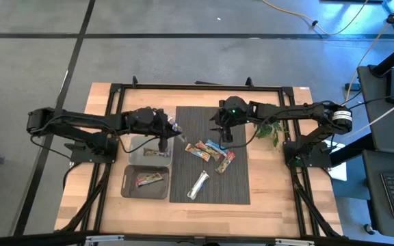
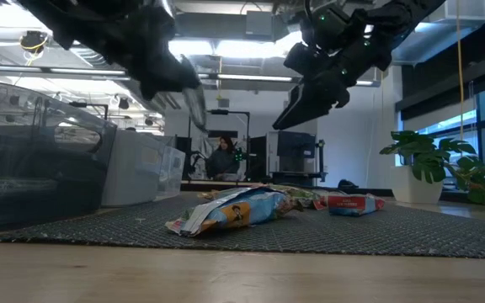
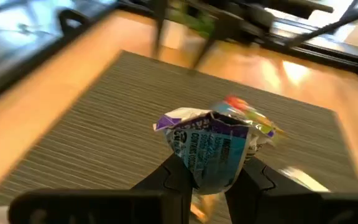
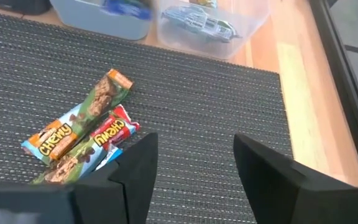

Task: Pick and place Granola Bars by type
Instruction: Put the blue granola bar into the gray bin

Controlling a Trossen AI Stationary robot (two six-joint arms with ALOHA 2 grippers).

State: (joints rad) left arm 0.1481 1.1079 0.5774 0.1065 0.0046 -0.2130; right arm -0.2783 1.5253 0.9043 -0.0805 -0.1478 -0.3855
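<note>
My right gripper should grab the blue granola bar that lies beside the red bar, at the bar's end [image 1: 222, 149] away from the bins.
My left gripper [image 3: 213, 182] is shut on a blue-and-white wrapped granola bar [image 3: 213, 146]. It hangs above the left edge of the dark mat [image 1: 209, 116], beside the bins; in the high view the bar [image 1: 177, 127] pokes out past the fingers. My right gripper [image 4: 194, 165] is open above the far part of the mat [image 4: 185, 93], with nothing between its fingers. Below it lie an orange-green bar [image 4: 76, 121] and a red bar [image 4: 107, 134]. Several bars lie flat on the mat, among them a silver one [image 1: 198, 184]. My left gripper pinches one end of the blue-and-white bar [image 3: 211, 177] between its two fingers. The fingers slant down toward the table's right side. The crumpled wrapper sticks out ahead of the fingertips, lifted clear of the mat.
Three bins stand left of the mat: a clear far one [image 1: 137, 143], a pale middle one and a dark near one [image 1: 130, 188], each with a bar inside. A green plant in a white pot stands right of the mat. A black frame [image 1: 197, 87] borders the table.
</note>
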